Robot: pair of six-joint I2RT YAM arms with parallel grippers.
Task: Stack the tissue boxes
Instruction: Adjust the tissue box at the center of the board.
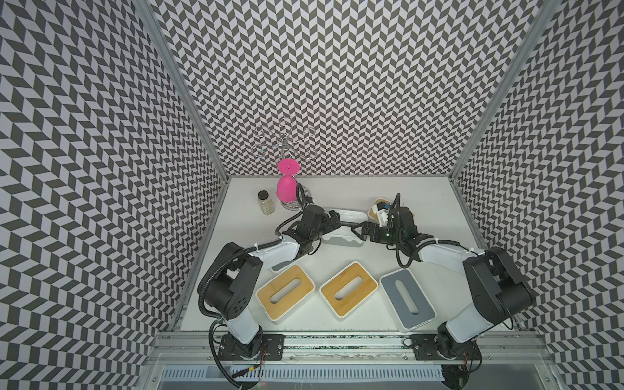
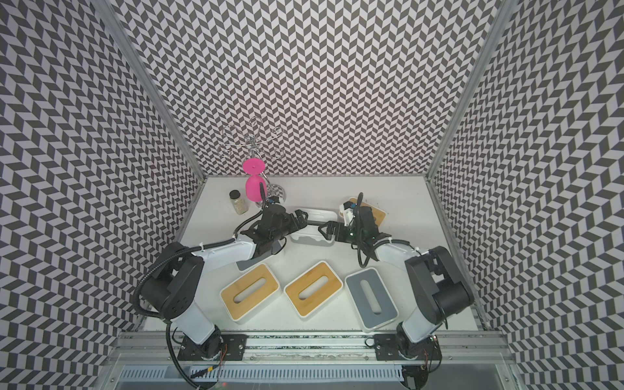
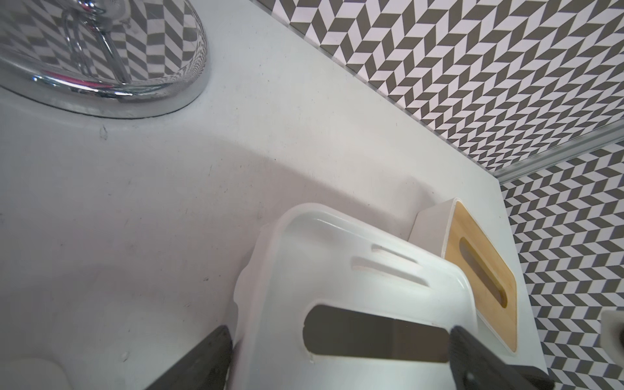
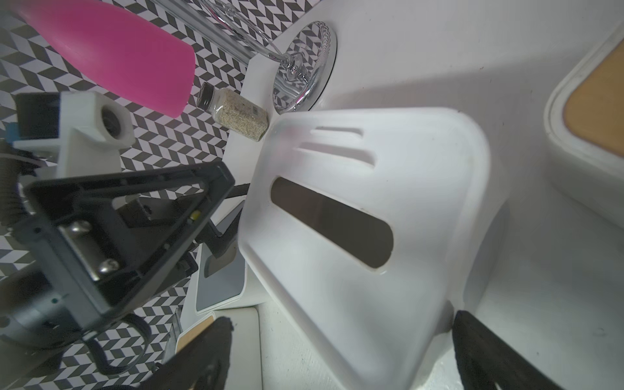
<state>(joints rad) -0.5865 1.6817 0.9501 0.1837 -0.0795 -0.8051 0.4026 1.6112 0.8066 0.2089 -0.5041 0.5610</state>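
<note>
I should next use my right gripper to grab the bamboo-lidded box behind its wrist by the lid's edge (image 1: pixel 373 215) that faces the all-white tissue box.
An all-white tissue box (image 1: pixel 341 240) (image 3: pixel 337 270) (image 4: pixel 405 169) lies mid-table between my two arms. My left gripper (image 1: pixel 337 219) (image 3: pixel 339 332) is open and straddles one end, one finger against the box's edge. From the opposite end my right gripper (image 1: pixel 358 231) (image 4: pixel 342 317) also straddles it, open. Two bamboo-lidded boxes (image 1: pixel 299 297) (image 1: pixel 359 295) and a grey-lidded box (image 1: pixel 420 293) lie flat near the front. Another grey-lidded box (image 1: pixel 280 266) is mostly hidden under my left arm. A bamboo-lidded box (image 1: pixel 373 212) (image 3: pixel 479 263) sits behind my right wrist.
A small glass jar (image 1: pixel 266 202) stands at the back left. Beside it a chrome rack (image 1: pixel 287 145) holds an upside-down pink glass (image 1: pixel 287 187), close behind my left wrist. Patterned walls enclose the table on three sides.
</note>
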